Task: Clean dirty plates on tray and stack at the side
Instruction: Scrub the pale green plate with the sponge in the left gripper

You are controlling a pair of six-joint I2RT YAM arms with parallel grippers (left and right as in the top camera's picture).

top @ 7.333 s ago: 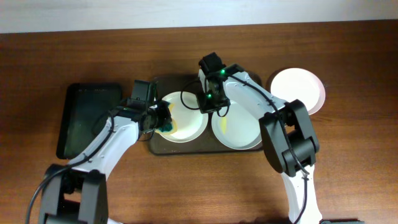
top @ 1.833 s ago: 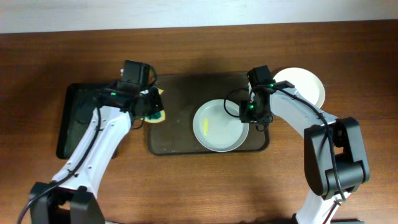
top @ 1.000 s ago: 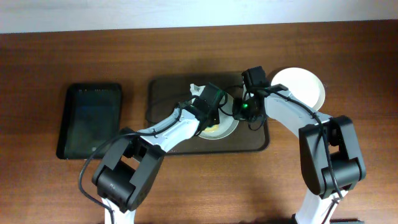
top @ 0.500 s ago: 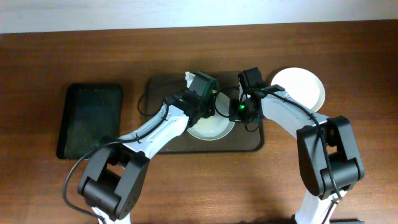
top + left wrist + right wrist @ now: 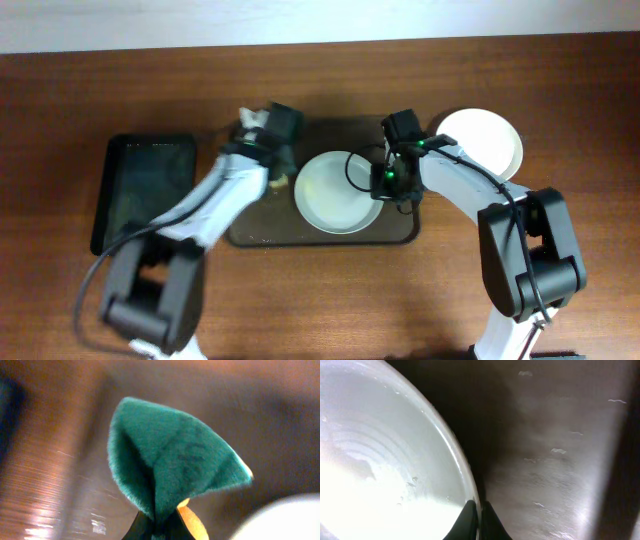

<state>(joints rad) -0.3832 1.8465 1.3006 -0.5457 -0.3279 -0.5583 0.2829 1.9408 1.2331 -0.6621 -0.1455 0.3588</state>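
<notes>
Next, I let go of the sponge, now at the brownish-grey tray's edge, with my left gripper near the middle of the black tray (image 5: 160, 200), a little toward the brownish-grey tray.
One white plate (image 5: 336, 192) lies on the brownish-grey tray (image 5: 400, 228). My right gripper (image 5: 386, 181) is shut on the plate's right rim; the right wrist view shows the rim (image 5: 460, 467) pinched between the fingertips (image 5: 479, 510). White plates (image 5: 484, 140) sit stacked on the table right of the tray. My left gripper (image 5: 277, 178) is at the tray's left edge, shut on a green and yellow sponge (image 5: 170, 465), clear of the plate. The sponge is pinched between the left fingertips in the left wrist view.
A smaller black tray (image 5: 140, 193) lies on the table at the far left. The wooden table (image 5: 604, 248) runs around both trays. The tray floor (image 5: 560, 440) right of the held plate is bare.
My left gripper has drawn back with the sponge from over the plate to the tray's left edge. My right gripper keeps its hold on the plate rim. The plate has slid slightly left.
</notes>
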